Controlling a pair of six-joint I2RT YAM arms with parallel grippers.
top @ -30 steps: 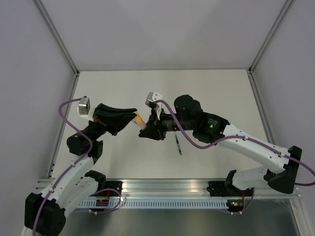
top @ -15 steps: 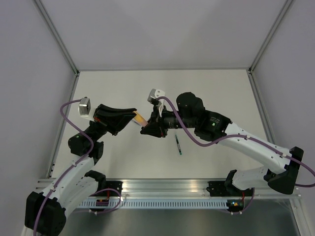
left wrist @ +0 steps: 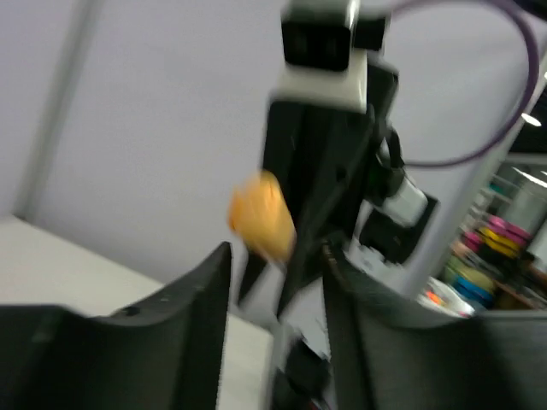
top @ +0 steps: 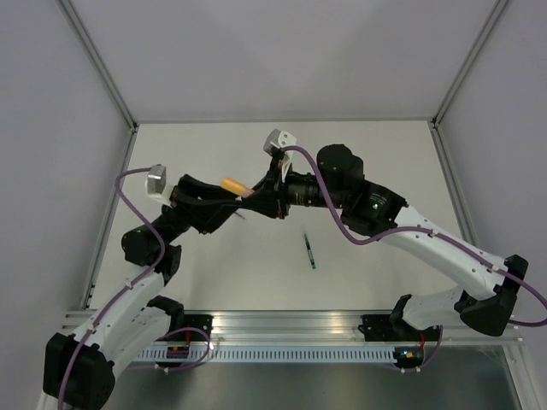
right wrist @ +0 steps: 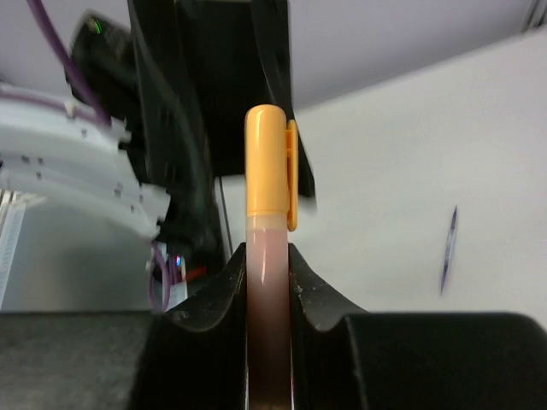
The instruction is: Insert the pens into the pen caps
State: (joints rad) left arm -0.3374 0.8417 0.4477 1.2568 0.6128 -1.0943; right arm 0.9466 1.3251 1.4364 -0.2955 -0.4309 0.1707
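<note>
The capped pale orange pen, now held above the table, will go from my right gripper down onto the table (top: 296,251), close beside the dark pen.
My right gripper (top: 255,196) (right wrist: 268,253) is shut on the pale orange pen (right wrist: 267,299), held above the table. The orange-yellow cap (top: 231,183) (right wrist: 267,162) sits on the pen's end. My left gripper (top: 236,203) (left wrist: 275,256) is open and empty, its fingers just below and beside the cap (left wrist: 261,213), which is blurred in the left wrist view. The dark pen with green ends (top: 310,252) (right wrist: 448,249) lies on the table right of centre. The teal-green cap is not in view.
The pale table (top: 385,171) has metal frame posts at its back corners and grey walls around it. A metal rail (top: 291,323) runs along the near edge between the arm bases.
The right gripper has moved back and up with the orange pen. The cap, earlier in the left gripper's jaws, now sits on the pen's end. The left gripper has opened.
</note>
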